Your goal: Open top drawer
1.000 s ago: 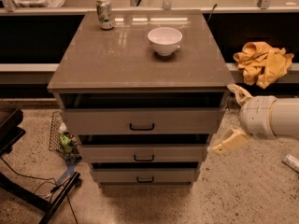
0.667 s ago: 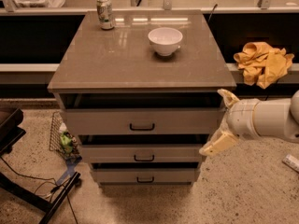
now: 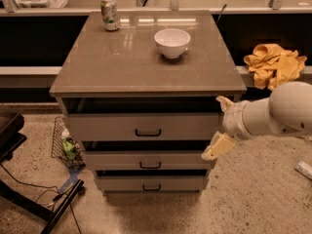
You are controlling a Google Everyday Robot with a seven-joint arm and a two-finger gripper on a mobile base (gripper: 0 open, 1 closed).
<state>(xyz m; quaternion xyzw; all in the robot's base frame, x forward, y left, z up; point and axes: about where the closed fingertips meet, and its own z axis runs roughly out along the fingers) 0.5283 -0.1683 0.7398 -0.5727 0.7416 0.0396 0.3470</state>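
Observation:
Next, my gripper grabs the top drawer by the top edge of its front (image 3: 208,115), near the end closest to the yellow cloth.
The top drawer (image 3: 146,126) is the widest grey-beige front under the counter top, with a small dark pull handle (image 3: 148,132). It stands pulled out a little, with a dark gap above its front. My gripper (image 3: 220,126) is at the drawer's right end, on a white arm coming in from the right. Its two tan fingers are spread apart, one fingertip (image 3: 224,102) near the drawer's top right corner, the other (image 3: 218,146) by its lower right corner. It holds nothing.
Two narrower drawers (image 3: 148,161) sit below. On the counter top (image 3: 122,67) stand a white bowl (image 3: 171,42) and a can (image 3: 109,13). A yellow cloth (image 3: 273,65) lies on a ledge at right. A wire basket (image 3: 66,145) and a dark stand are on the floor at left.
My arm has moved left, bringing the gripper from right of the cabinet up to the top drawer's right end. The drawers look unchanged.

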